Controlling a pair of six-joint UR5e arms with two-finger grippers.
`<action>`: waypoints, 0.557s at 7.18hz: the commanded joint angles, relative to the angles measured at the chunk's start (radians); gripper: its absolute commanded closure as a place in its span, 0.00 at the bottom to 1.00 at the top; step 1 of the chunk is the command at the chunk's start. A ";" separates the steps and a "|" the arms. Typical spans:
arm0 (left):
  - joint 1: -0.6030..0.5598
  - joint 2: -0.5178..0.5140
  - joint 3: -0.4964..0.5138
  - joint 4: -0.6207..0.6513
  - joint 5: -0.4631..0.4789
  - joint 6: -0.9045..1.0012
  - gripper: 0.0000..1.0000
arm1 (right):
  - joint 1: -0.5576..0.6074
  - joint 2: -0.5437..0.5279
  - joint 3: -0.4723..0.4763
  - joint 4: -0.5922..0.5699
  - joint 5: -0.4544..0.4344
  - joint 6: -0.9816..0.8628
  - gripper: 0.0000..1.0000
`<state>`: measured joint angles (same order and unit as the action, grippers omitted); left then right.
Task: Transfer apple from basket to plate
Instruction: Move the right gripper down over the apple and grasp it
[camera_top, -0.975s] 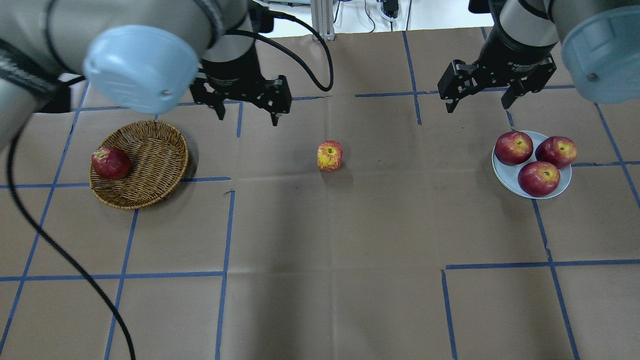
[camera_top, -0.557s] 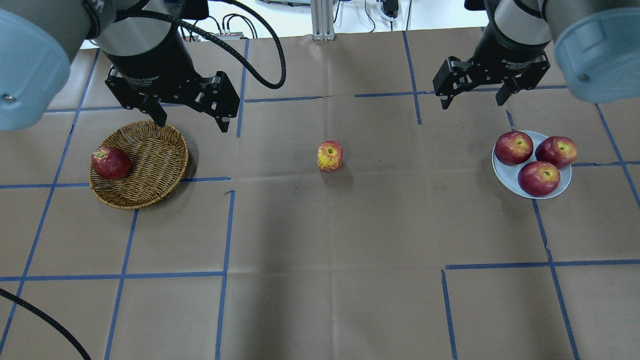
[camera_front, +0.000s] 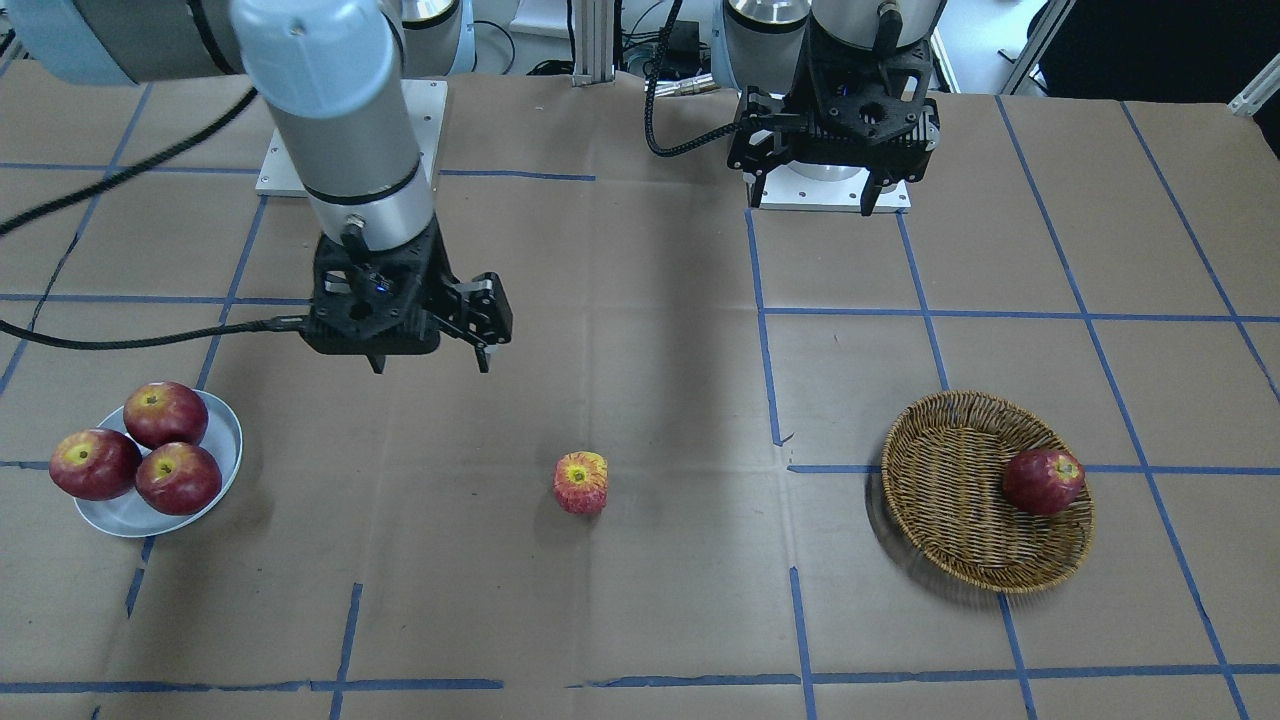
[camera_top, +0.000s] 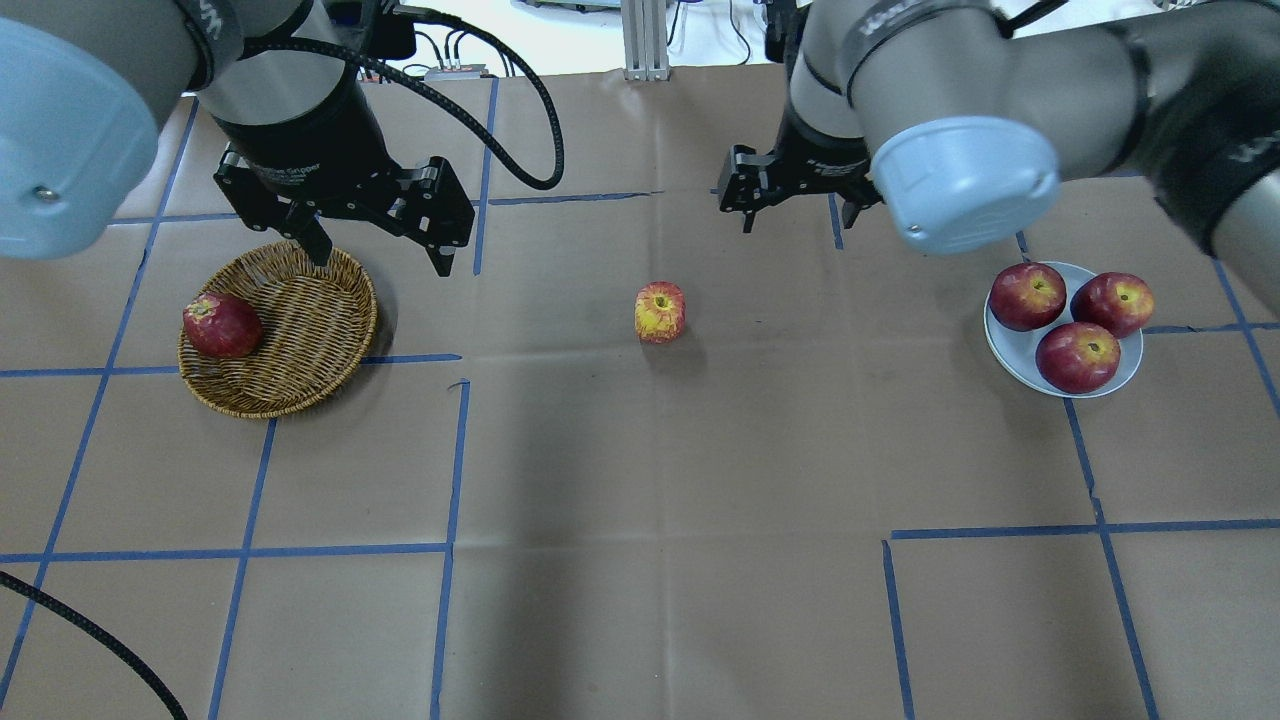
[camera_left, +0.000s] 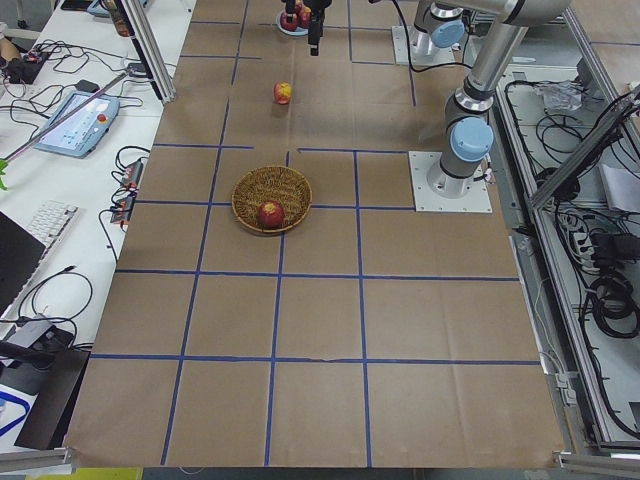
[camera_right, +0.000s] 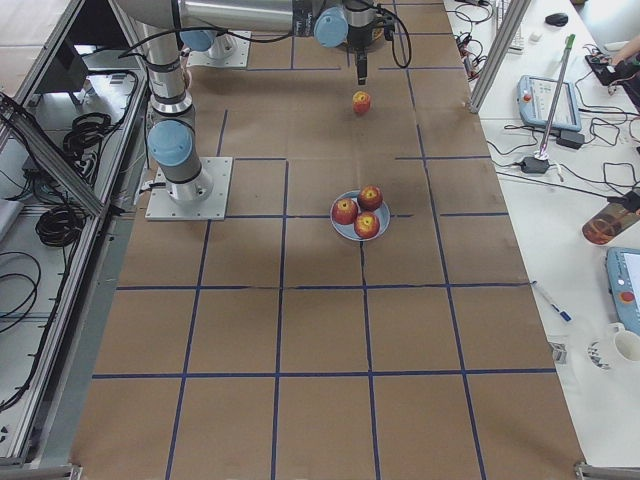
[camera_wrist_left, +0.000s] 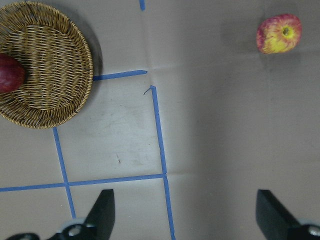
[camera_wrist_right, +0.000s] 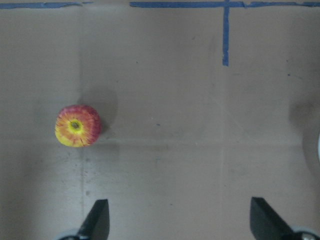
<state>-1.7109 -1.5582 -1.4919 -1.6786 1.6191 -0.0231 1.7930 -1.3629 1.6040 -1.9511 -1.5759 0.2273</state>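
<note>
The light red apple stands alone between the basket and the plate, and my right gripper will close around the middle of the light red apple (camera_front: 581, 485) (camera_wrist_right: 78, 125).
The apple (camera_top: 660, 311), light red with yellow streaks, stands alone on the paper-covered table midway between basket and plate; it also shows in the front view (camera_front: 581, 483) and both wrist views (camera_wrist_left: 279, 34) (camera_wrist_right: 78, 125). The wicker basket (camera_top: 300, 390) (camera_front: 960, 570) is at the left and holds one dark red apple (camera_top: 222, 325). The pale plate (camera_top: 1010, 350) (camera_front: 130, 515) is at the right with three dark red apples. My left gripper (camera_top: 382, 260) is open and empty above the basket's far right rim. My right gripper (camera_top: 797, 222) is open and empty, up behind and right of the apple.
Blue tape lines grid the brown paper. My right arm's elbow (camera_top: 965, 180) hangs over the table between apple and plate. Both arm bases (camera_front: 830, 185) stand at the robot's side of the table. Operator desks with gear line the far edge (camera_left: 75, 120).
My left gripper has swung left from near the table's middle to over the basket's far rim. My right gripper has moved left from above the plate toward the apple.
</note>
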 joint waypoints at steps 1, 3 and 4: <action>0.001 -0.005 0.015 -0.001 -0.007 0.000 0.01 | 0.098 0.126 -0.037 -0.100 -0.018 0.130 0.00; 0.001 -0.008 0.013 -0.001 -0.010 0.006 0.01 | 0.147 0.252 -0.093 -0.158 -0.064 0.190 0.00; 0.001 -0.006 0.004 -0.003 -0.005 0.006 0.01 | 0.151 0.298 -0.093 -0.222 -0.067 0.193 0.00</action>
<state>-1.7104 -1.5648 -1.4804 -1.6801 1.6108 -0.0176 1.9292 -1.1312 1.5210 -2.1050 -1.6301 0.4027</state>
